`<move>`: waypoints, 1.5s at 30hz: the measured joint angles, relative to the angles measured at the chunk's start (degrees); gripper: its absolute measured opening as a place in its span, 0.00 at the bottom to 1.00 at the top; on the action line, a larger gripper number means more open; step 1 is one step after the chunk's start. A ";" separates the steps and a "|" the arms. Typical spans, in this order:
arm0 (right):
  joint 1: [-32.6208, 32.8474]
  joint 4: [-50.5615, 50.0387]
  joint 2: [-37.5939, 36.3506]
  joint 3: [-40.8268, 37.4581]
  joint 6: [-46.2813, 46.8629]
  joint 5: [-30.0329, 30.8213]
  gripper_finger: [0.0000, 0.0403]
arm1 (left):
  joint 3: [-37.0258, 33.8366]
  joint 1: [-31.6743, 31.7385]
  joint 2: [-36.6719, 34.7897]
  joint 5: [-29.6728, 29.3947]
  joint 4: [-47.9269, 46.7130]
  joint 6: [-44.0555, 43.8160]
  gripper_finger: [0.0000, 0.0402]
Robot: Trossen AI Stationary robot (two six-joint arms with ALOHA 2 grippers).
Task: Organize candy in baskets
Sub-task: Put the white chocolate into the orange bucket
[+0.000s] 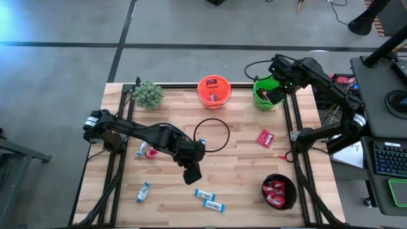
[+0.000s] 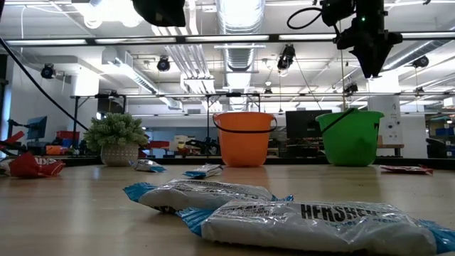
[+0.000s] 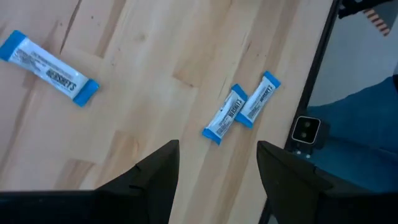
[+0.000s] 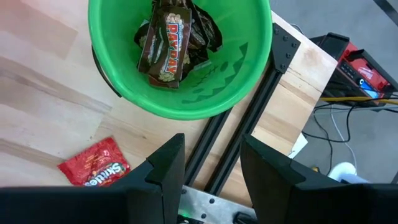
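Observation:
The paired blue-and-white bar farther from the table's front edge has a blue end (image 1: 197,192) (image 3: 212,134) facing away from the black basket. My left gripper should grab it there next.
My left gripper (image 1: 191,173) hangs open over the table's middle, above two blue-and-white bars (image 3: 226,114) (image 3: 257,99) lying side by side near the front edge. A third bar (image 3: 50,68) lies farther left. My right gripper (image 4: 212,168) stands open and empty above the green basket (image 4: 180,56), which holds dark brown bars (image 4: 165,50). The orange basket (image 1: 213,91) stands at the far edge. The black basket (image 1: 278,193) at the front right holds red packets. One red packet (image 1: 265,137) lies flat on the table's right part.
A potted plant (image 1: 147,94) stands at the far left. A loop of my left arm's thin black cable (image 1: 212,135) hangs over the table's middle. More candy (image 1: 146,150) lies at the left. Black frame rails (image 1: 289,121) run along both table sides. Bare wood lies between the loop and the front bars.

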 joint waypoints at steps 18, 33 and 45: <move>0.00 0.88 0.01 0.00 1.52 0.00 0.35 | -4.61 1.30 0.00 3.01 3.17 1.72 0.49; -0.02 1.25 0.00 0.00 3.45 0.00 0.35 | -6.62 1.84 -0.57 5.00 5.69 14.78 0.49; -0.02 0.85 0.01 0.00 6.12 -1.13 0.35 | -6.78 1.43 0.13 -1.42 5.28 23.93 0.49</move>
